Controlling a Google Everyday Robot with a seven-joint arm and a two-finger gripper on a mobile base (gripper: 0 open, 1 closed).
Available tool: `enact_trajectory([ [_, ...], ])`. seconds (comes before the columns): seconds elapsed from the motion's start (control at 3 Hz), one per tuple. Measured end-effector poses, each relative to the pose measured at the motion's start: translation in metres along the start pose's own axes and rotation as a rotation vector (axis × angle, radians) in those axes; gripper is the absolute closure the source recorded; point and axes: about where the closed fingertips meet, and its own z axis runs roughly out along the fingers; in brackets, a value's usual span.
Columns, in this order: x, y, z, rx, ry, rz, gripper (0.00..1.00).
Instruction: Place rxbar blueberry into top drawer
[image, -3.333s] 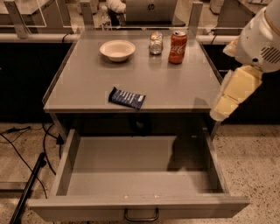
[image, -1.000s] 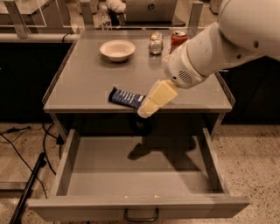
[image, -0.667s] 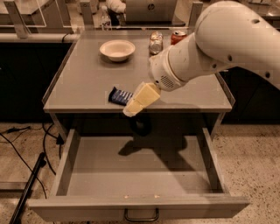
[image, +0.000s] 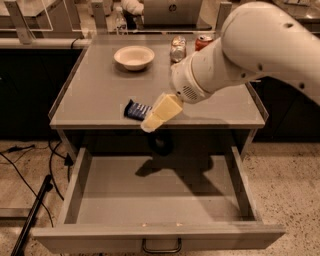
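Observation:
My gripper needs to close across the middle of the rxbar blueberry (image: 144, 112), which is lying near the front edge of the grey tabletop.
The rxbar blueberry (image: 136, 110), in a dark blue wrapper, lies flat near the front edge of the grey tabletop (image: 95, 95). My gripper (image: 159, 113), on the big white arm coming in from the right, hangs just right of the bar and partly covers its right end. The top drawer (image: 160, 197) stands pulled open below the tabletop, its grey inside bare, with a dark loop handle (image: 161, 247) on its front panel.
A white bowl (image: 133, 56) sits at the back of the tabletop. A clear glass jar (image: 177, 48) and a red soda can (image: 202, 42) stand beside it at the back right. Cables and a dark stand (image: 35, 207) lie on the floor to the left.
My arm has swung in from the right side of the table, leftward and over the tabletop, until the gripper reached the bar's right end. The bar and drawer have not moved.

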Motion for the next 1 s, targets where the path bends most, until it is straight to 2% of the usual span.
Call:
enact_trajectory([
  [1.0,0.002,-0.015,0.060,-0.029,-0.001,0.040,0.00],
])
